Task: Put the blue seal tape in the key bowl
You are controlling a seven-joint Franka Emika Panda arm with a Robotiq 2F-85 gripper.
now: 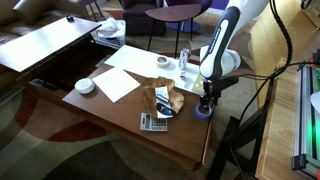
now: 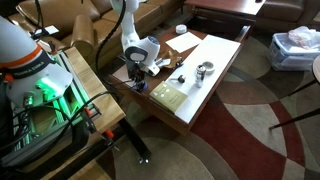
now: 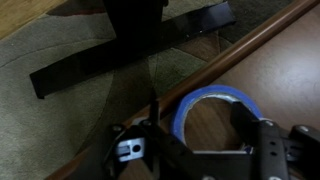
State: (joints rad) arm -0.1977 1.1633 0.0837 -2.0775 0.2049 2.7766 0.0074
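Note:
Next, I move inward, close my gripper and pinch the tape's near rim point(image 3: 181, 122), because one finger is at the table's edge beside the blue seal tape.
The blue seal tape point(image 3: 200, 95) lies flat on the wooden table close to its edge. It also shows in both exterior views point(image 1: 203, 113) point(image 2: 139, 87). My gripper point(image 3: 200, 125) is open and low over the tape, one finger to the left of the ring and the other at its right side. In both exterior views the gripper point(image 1: 205, 102) point(image 2: 136, 78) points straight down at the tape. The tan, lumpy key bowl point(image 1: 160, 96) sits near the middle of the table, a short way from the tape, and shows partly behind the arm in an exterior view point(image 2: 160, 64).
A white round bowl point(image 1: 85, 86), sheets of paper point(image 1: 117, 84), a calculator-like item point(image 1: 153, 122), a pale roll of tape and a silver can stand on the table. The table edge point(image 3: 215, 72) runs right beside the tape, with carpet below.

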